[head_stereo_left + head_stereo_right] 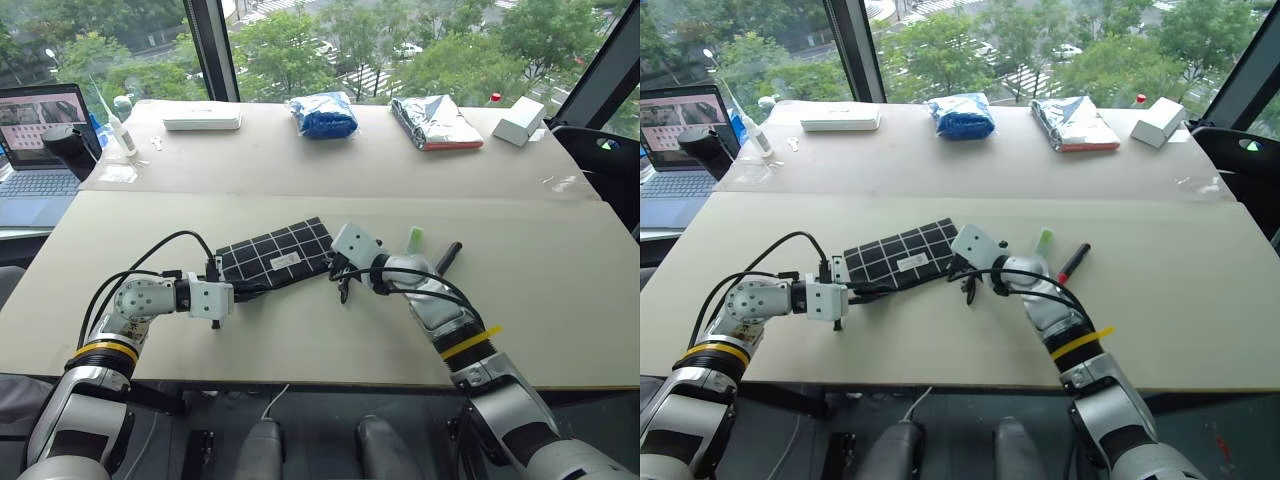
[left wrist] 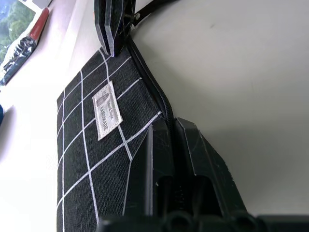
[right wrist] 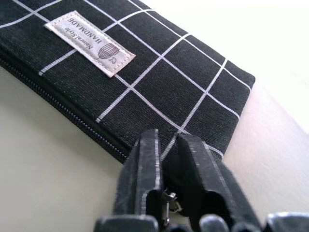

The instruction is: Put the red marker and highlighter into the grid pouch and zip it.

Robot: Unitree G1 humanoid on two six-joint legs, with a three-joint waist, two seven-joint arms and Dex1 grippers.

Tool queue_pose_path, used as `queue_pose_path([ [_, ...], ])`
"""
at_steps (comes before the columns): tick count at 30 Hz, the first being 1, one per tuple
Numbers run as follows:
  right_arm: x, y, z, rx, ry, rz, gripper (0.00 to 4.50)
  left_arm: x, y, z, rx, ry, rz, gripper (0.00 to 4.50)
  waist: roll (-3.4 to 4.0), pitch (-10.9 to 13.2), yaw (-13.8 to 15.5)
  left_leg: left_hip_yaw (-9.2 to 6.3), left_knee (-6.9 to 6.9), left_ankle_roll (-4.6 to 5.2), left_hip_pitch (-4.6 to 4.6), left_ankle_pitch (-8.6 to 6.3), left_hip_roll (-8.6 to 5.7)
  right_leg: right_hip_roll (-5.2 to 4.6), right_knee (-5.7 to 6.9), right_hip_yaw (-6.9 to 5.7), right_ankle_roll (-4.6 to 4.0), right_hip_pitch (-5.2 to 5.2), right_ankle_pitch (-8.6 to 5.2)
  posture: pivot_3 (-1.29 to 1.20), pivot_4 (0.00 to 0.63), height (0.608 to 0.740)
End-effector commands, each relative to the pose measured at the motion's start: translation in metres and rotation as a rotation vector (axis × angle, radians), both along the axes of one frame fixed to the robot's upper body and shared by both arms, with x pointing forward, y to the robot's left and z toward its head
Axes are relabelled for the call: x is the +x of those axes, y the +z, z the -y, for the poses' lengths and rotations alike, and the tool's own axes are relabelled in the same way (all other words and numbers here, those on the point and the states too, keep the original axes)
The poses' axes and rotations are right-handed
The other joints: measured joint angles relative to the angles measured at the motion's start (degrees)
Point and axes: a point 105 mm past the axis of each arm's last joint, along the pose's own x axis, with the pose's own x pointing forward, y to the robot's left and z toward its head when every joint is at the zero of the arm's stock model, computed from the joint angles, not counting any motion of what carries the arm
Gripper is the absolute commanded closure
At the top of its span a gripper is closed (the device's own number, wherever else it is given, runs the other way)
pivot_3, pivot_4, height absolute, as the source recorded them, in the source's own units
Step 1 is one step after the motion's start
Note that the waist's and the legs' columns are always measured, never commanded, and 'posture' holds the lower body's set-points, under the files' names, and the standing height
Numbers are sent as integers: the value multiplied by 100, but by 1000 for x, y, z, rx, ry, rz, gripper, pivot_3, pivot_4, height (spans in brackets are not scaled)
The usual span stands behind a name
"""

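Observation:
My right gripper's fingers overlap the pouch's corner beside the zipper pull. I need to open them, back off and take the pull's strap [image 2: 149,8] to unzip it.
The grid pouch [image 1: 275,255] lies flat on the table, black with white lines and a small white label [image 3: 89,43]. My left gripper [image 2: 173,130] is shut on the zipper edge at the pouch's left end. At the right end, my right gripper [image 3: 166,140] has its fingers nearly together around the zipper pull, whose strap trails from it. The zipper line looks closed along the part I can see. The light-green highlighter [image 1: 414,240] and the red marker [image 1: 1072,262] lie side by side on the table just right of the pouch, beyond my right wrist.
At the table's far side sit a blue bag [image 1: 323,115], a silver bag [image 1: 435,122], a small white box [image 1: 518,122] and a flat white box [image 1: 202,118]. A laptop [image 1: 40,140] stands at the far left.

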Motion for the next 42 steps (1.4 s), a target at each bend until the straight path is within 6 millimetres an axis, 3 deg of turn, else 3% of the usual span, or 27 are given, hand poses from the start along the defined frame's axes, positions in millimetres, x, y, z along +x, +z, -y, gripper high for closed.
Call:
queue_pose_path([
  [1,-6,21,-3,219,28,-88,1967,4,8,-4,-67,57,18,4500,0,0,-2,0,0,0,0,0,0,0,0,0,-4,0,3,0,150,740],
  [4,2,61,4,451,-19,-121,858,5,10,-4,-103,86,15,4500,1,1,-12,-1,-1,0,-1,0,0,0,4,1,-15,-3,9,0,150,740],
  [7,-5,100,17,608,24,-136,14,6,14,-3,-156,114,11,4500,4,4,5,-2,1,0,-7,0,-1,-1,5,0,-15,-6,9,0,150,740],
  [10,-15,124,36,675,50,-124,14,9,24,1,-247,154,9,4500,4,4,27,-7,1,0,-13,0,-1,-3,-1,-7,-15,-5,9,0,150,740],
  [12,-16,119,45,625,10,-108,14,11,30,4,-308,177,1,4500,3,4,22,-12,0,0,-18,0,0,-3,-3,-14,-15,-5,9,0,150,740],
  [16,-12,78,51,393,-95,-88,14,13,42,11,-407,213,-18,4500,2,4,-10,-13,-1,0,-18,0,1,0,-3,-14,-15,-9,8,0,150,740],
  [19,-7,60,50,312,-142,-84,14,12,45,15,-430,221,-34,4500,3,5,-70,-10,-4,0,-21,0,1,0,-2,-9,-14,-17,8,0,150,740],
  [31,13,47,37,270,-182,-69,14,9,37,14,-412,228,-53,4500,3,5,-120,-11,-3,0,-26,0,-2,-3,-6,-10,-16,-18,9,0,150,740],
  [42,31,26,27,275,-236,-123,14,5,47,30,-450,202,-48,4500,3,5,-120,-11,-3,0,-26,0,-2,-3,-5,-10,-18,-18,10,0,150,740],
])
